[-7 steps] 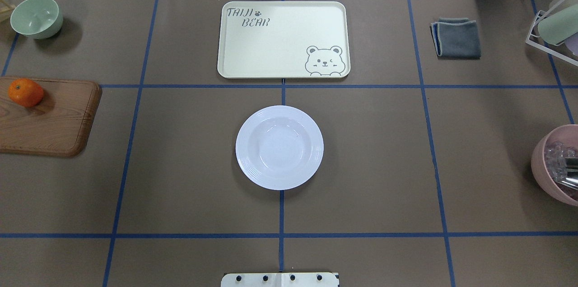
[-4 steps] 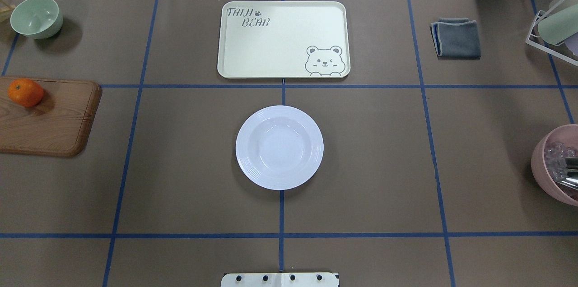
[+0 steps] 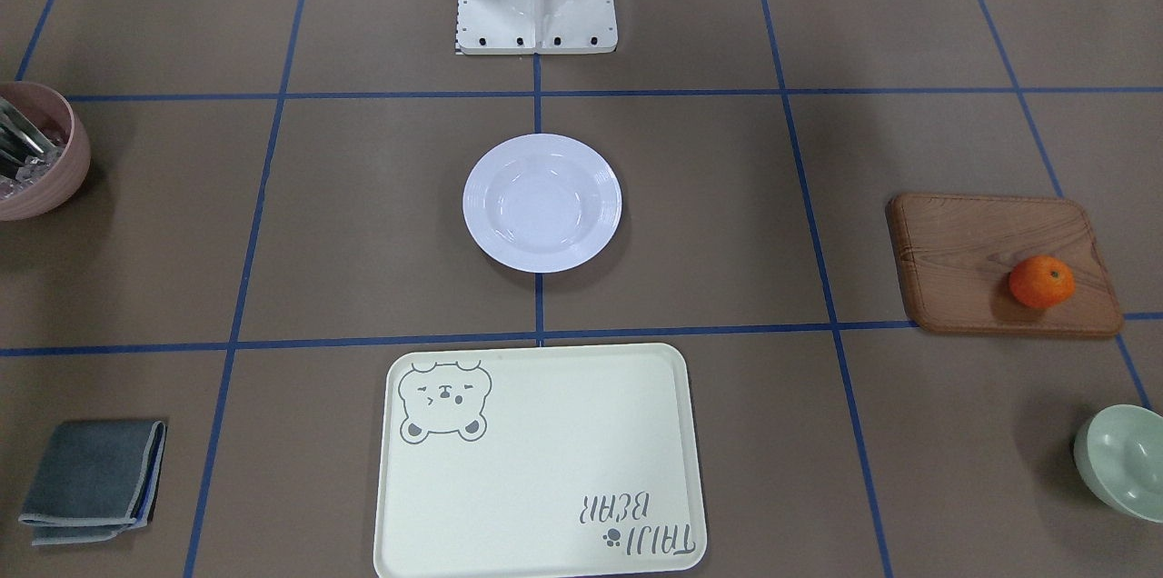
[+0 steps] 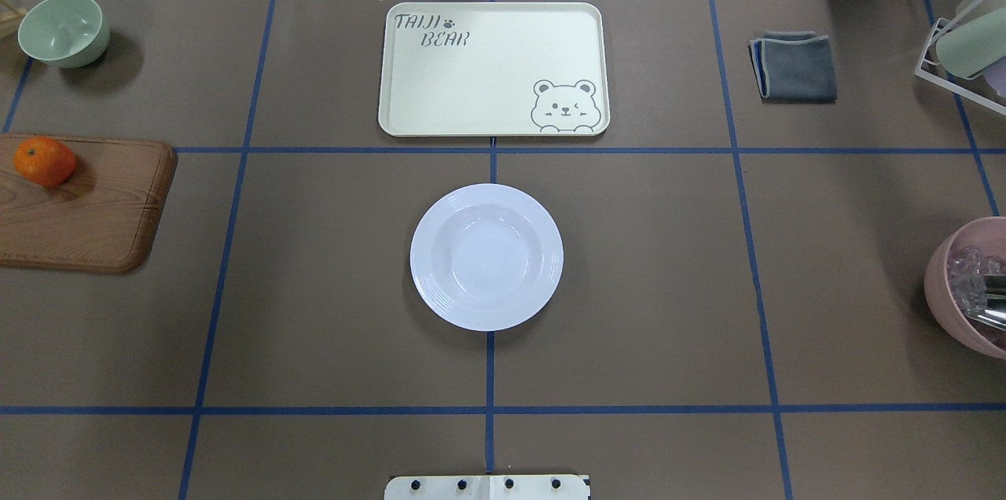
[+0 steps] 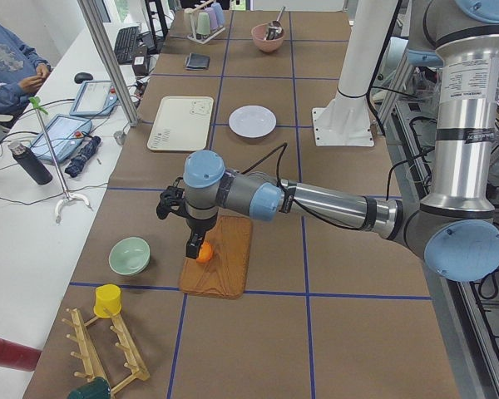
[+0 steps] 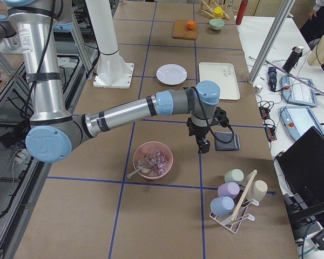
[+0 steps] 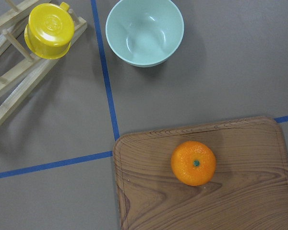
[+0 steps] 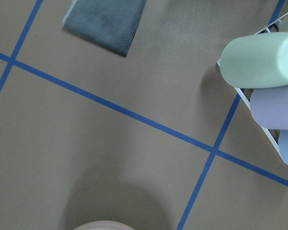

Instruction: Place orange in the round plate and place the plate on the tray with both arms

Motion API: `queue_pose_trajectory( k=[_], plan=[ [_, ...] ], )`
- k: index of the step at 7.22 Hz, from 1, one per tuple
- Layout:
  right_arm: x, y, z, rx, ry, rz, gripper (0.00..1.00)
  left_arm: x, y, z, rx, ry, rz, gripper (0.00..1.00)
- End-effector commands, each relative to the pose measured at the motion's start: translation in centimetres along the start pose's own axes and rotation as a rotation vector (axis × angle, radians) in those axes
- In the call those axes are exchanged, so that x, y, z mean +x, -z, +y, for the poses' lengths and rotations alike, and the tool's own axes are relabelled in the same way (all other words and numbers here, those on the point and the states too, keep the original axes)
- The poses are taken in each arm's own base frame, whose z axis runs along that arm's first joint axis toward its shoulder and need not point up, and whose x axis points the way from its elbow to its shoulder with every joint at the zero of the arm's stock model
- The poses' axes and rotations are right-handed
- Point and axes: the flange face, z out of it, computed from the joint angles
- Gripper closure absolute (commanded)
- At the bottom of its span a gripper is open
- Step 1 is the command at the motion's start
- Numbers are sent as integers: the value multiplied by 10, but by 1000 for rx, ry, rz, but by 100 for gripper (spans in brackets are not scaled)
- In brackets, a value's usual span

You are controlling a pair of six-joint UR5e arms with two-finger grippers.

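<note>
The orange has two sides that face the short ends of the brown wooden board. My left gripper should next close on those, the opposite sides of the orange [image 3: 1041,283] [image 7: 193,163].
The orange [image 4: 45,160] lies on a brown wooden board [image 4: 102,209] at the table's left end, and the left wrist view looks straight down on the orange [image 7: 193,163]. The white round plate [image 4: 486,256] stands bare in the middle of the table. Beyond it lies the cream tray [image 4: 493,69] with nothing on it. My left gripper [image 5: 195,247] hangs open high above the orange [image 5: 204,255], well clear of it. My right gripper [image 6: 203,145] hovers open over the table between a pink bowl and a grey cloth.
A mint-green bowl [image 4: 63,30] stands beyond the board. A wooden rack with a yellow cup [image 7: 48,29] is beside it. On the right are a folded grey cloth [image 4: 794,65], a pink bowl [image 4: 971,288] holding utensils, and a wire cup rack [image 6: 235,202].
</note>
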Motion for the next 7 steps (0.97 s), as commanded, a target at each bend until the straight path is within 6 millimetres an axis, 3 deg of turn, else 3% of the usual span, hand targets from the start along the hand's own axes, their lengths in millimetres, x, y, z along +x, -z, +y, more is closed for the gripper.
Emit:
queue_pose_trajectory(
  k=[1,5,7],
  plan=[
    [-1,1,0,2,2,1,0,-1,-2,5,2,-3,2,2],
    [-1,-2,3,32,35,7,0,1,-9,5,-11,2,1,2],
    [2,-8,11,30,33,5,0,34,-45,-4,-72,-56,8,2]
  ],
)
